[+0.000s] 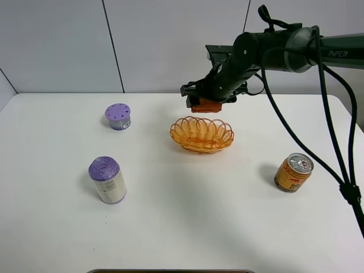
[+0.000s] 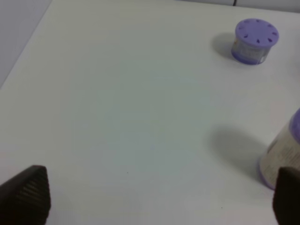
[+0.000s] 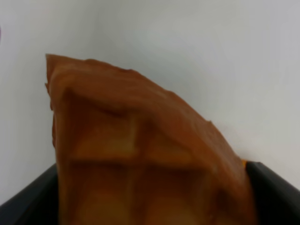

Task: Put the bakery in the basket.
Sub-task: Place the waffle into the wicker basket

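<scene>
Next, my right gripper lets go of the bakery on the middle of the basket's woven bottom [image 1: 202, 136]. The bakery now hangs above the basket.
The bakery [image 1: 206, 106] is an orange-brown wedge with a waffle-like grid. My right gripper [image 1: 207, 101] is shut on it and holds it in the air just above the basket [image 1: 202, 134]. The basket is a shallow orange woven oval at the table's middle, with nothing in it. In the right wrist view the bakery [image 3: 136, 150] fills most of the picture between the two dark fingers. My left gripper [image 2: 159, 199] is open and empty over bare table at the left; only its two dark fingertips [image 2: 28, 194] show.
A short purple-lidded jar [image 1: 118, 116] stands at the back left, also in the left wrist view [image 2: 255, 41]. A taller purple-capped white container [image 1: 107, 180] stands at the front left, also in the left wrist view [image 2: 283, 157]. A gold-orange drink can [image 1: 293, 172] stands at the right.
</scene>
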Tool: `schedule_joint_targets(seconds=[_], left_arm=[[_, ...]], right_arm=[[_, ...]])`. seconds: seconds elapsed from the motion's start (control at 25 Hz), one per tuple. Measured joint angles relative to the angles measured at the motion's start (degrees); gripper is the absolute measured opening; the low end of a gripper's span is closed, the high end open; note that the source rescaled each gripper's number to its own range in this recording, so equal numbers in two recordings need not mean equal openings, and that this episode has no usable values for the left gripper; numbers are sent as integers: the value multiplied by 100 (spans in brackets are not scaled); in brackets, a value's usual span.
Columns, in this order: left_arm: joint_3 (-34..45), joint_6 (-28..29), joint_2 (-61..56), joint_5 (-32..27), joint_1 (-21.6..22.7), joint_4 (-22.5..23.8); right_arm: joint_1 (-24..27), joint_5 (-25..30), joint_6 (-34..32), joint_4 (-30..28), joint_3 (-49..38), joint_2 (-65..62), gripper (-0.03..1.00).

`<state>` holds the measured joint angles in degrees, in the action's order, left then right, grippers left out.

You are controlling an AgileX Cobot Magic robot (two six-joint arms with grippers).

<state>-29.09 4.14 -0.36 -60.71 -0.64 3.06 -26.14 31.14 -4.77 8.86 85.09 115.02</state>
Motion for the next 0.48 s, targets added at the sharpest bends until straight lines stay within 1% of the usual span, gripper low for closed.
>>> schedule_joint_targets(seconds=[0.2,0.32,0.48], left_arm=[[0,0,0,0,0,0],[0,0,0,0,0,0],[0,0,0,0,0,0]], right_arm=[[-115,24,-375,-164,-208,-57,0],[-115,-208,-418,-166,-543,-134,0],[-115,-494,-435,-170,-766,-144,0]])
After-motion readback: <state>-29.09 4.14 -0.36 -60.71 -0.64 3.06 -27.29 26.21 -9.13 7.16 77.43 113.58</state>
